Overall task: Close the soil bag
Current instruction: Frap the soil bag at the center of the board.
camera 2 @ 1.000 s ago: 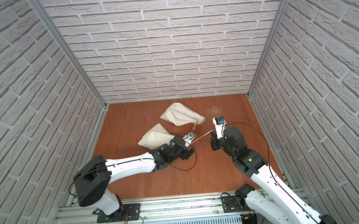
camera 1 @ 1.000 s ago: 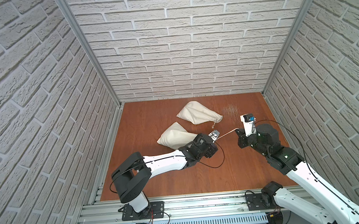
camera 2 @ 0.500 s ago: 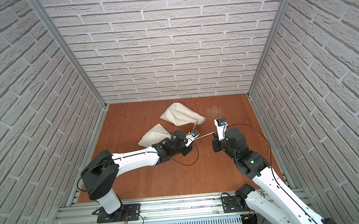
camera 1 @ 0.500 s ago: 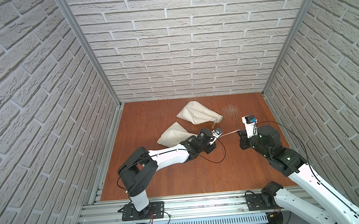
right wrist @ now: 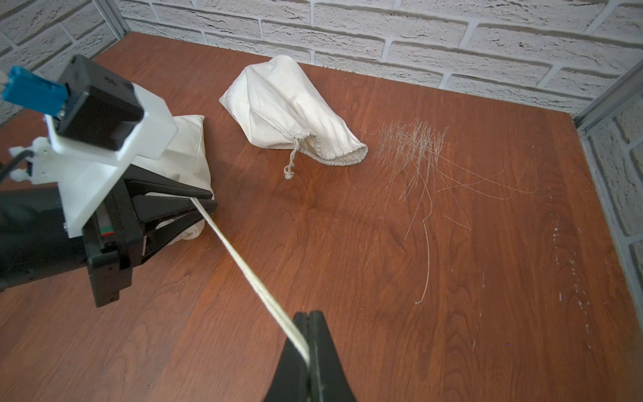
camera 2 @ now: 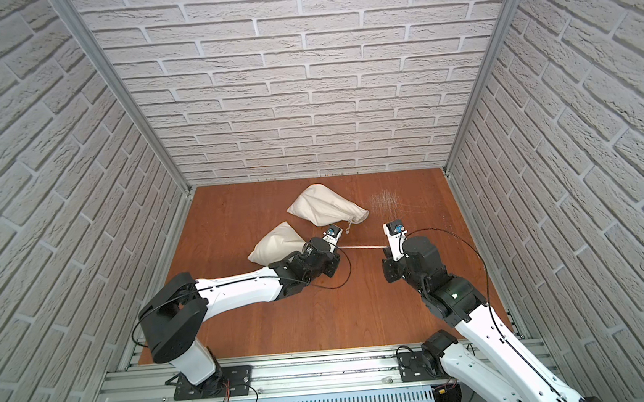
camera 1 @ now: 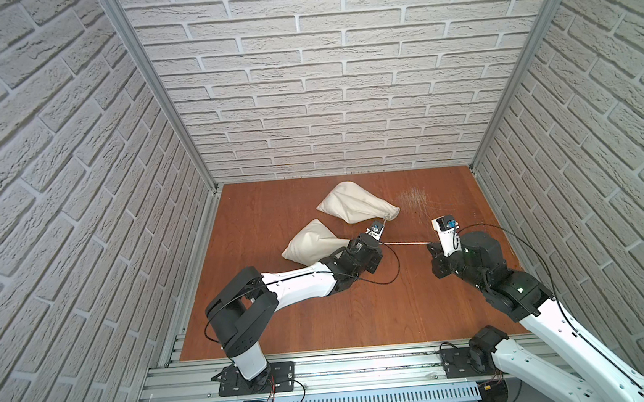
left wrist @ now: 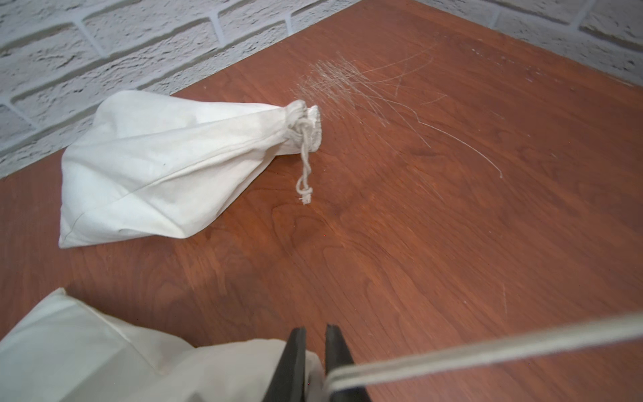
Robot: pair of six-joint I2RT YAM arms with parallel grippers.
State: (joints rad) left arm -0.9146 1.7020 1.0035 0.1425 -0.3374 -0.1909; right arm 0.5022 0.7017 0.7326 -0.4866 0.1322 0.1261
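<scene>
The taut drawstring comes out at the neck's end that my left gripper pinches, so I will keep that gripper closed and push the neck toward the bag's body [left wrist: 231,367] to draw the opening tight.
The soil bag [camera 1: 312,242] [camera 2: 276,245] is a cream cloth sack lying left of the table's middle. My left gripper [camera 1: 375,241] [left wrist: 316,334] is shut on its gathered neck, with cloth [left wrist: 243,365] bunched between the black fingers [right wrist: 181,189]. The drawstring [camera 1: 405,243] [right wrist: 243,264] runs taut from the neck rightward. My right gripper [camera 1: 433,244] [right wrist: 308,316] is shut on the string's far end, high over the table. The bag's mouth is hidden behind the left fingers.
A second cream bag [camera 1: 352,205] [left wrist: 156,167] lies behind, toward the back wall, its neck cinched and a short knotted cord [left wrist: 304,174] trailing. Pale scratches [camera 1: 411,198] mark the wooden table [camera 1: 323,321]. Brick walls enclose three sides.
My left gripper went from open to shut on the soil bag's neck and shifted toward the back. The right gripper kept the drawstring and drew a little to the right.
</scene>
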